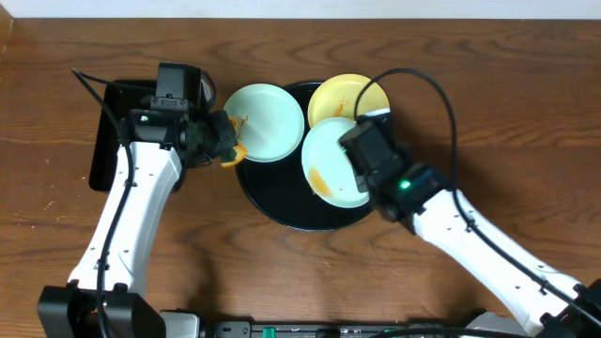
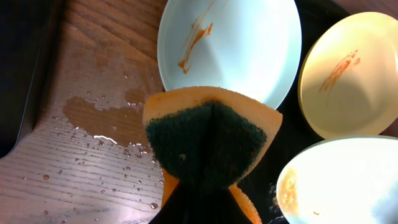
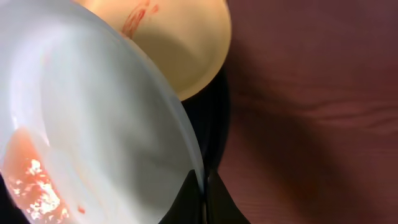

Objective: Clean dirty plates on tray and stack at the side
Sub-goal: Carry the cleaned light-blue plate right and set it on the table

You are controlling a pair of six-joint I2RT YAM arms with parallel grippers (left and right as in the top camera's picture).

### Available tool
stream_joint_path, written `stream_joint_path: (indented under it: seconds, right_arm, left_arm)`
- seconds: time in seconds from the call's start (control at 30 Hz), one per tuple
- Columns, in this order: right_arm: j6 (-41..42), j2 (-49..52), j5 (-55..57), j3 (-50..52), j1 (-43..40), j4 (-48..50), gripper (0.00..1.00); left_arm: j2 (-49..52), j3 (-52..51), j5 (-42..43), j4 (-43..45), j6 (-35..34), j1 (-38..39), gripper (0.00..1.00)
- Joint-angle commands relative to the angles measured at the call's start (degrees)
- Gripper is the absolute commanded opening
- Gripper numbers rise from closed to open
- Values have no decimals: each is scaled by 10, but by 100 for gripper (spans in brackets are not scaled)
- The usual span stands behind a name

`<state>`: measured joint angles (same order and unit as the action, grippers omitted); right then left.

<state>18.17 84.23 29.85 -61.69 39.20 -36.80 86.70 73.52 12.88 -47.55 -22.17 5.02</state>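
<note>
My right gripper is to place the second blue-green plate. It will let go of it on the bare wooden table [image 1: 472, 143] to the right of the pale yellow plate.
Two sauce-streaked plates sit on the round black tray [image 1: 272, 197], and a third is held above it. A pale blue-green plate [image 1: 265, 120] lies at its left rim, also seen in the left wrist view [image 2: 230, 46]. A pale yellow plate [image 1: 343, 97] lies at the back, also in the wrist views [image 2: 348, 74] [image 3: 180, 43]. My right gripper [image 3: 204, 193] is shut on the rim of the second blue-green plate [image 1: 329, 160] [image 3: 93, 124], which looks tilted up. My left gripper [image 1: 225, 141] is shut on an orange sponge with a dark green scrub face [image 2: 208, 140], held just left of the tray, near the left plate.
A rectangular black tray [image 1: 113, 141] lies at the far left behind my left arm. Water drops and a wet patch [image 2: 93, 118] lie on the wooden table beside the round tray.
</note>
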Motion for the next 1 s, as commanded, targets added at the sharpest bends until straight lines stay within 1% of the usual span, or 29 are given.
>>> stream_joint_path:
  seconds: [0.0,0.1,0.23,0.5,0.97]
  right_arm:
    - [-4,-10,129,-5,29,3,1]
    - [-7,-10,193,-5,53,9,1]
    - [-43,-10,240,-5,78,27,1]
    - [-118,-10,246,-5,102,54,1]
    - [-121,-10,256,-5,104,58,1]
  left_arm:
    - [3,-2,-10,0,10,-2,7]
    - [3,-2,-10,0,10,-2,8]
    - [3,-2,-10,0,10,-2,7]
    - [3,-2,-10,0,10,-2,7]
    - [3,-2,-10,0,10,-2,8]
